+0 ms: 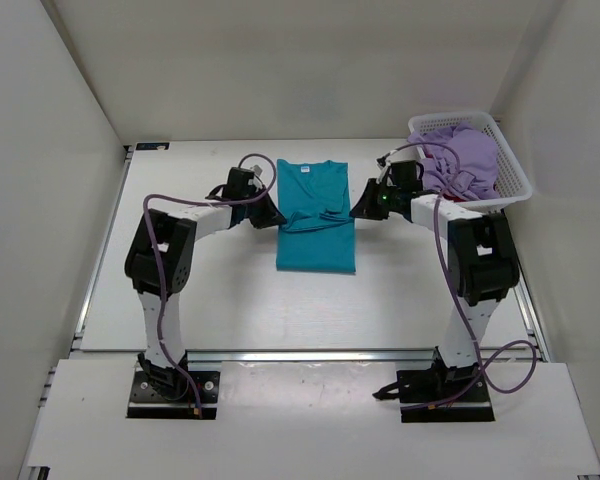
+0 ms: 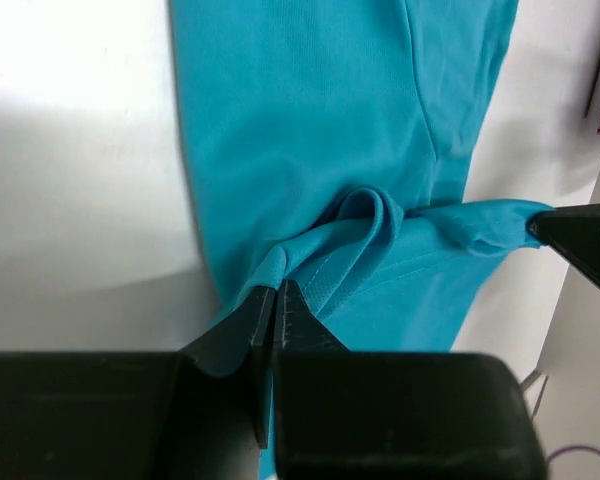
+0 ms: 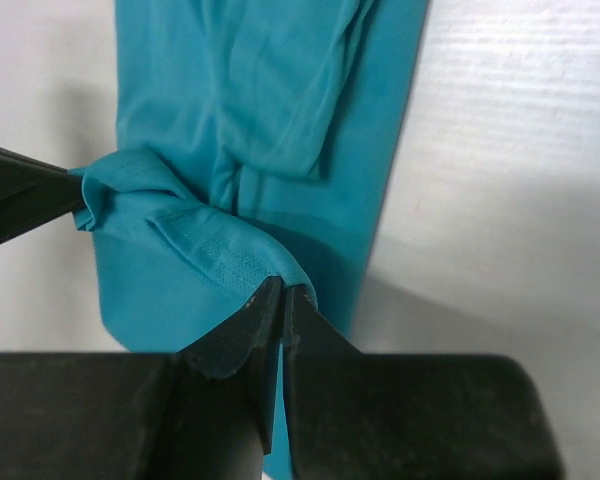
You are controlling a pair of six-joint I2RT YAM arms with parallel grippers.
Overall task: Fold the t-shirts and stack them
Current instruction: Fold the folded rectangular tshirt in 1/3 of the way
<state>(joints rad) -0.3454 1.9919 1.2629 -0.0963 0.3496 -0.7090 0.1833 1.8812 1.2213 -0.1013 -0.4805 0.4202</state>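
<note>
Next, I release the teal t-shirt's pinched, bunched middle fold, flatten it, then take the t-shirt's bottom corners (image 1: pixel 279 267).
A teal t-shirt (image 1: pixel 315 215) lies folded into a long strip at the table's middle, collar toward the far side. My left gripper (image 1: pixel 277 215) is at its left edge, the jaws pinched together on a raised fold of teal cloth (image 2: pixel 310 120) at their tips (image 2: pixel 276 285). My right gripper (image 1: pixel 355 208) is at the opposite edge, shut on a lifted fold of the same shirt (image 3: pixel 260 90) at its tips (image 3: pixel 283 285). The cloth is bunched up between the two grippers. A lavender t-shirt (image 1: pixel 465 155) lies crumpled in the basket.
A white mesh basket (image 1: pixel 515 175) stands at the far right corner, close behind the right arm. White walls enclose the table on the left, far and right sides. The other gripper's fingers (image 2: pixel 580 240) show at the right edge of the left wrist view.
</note>
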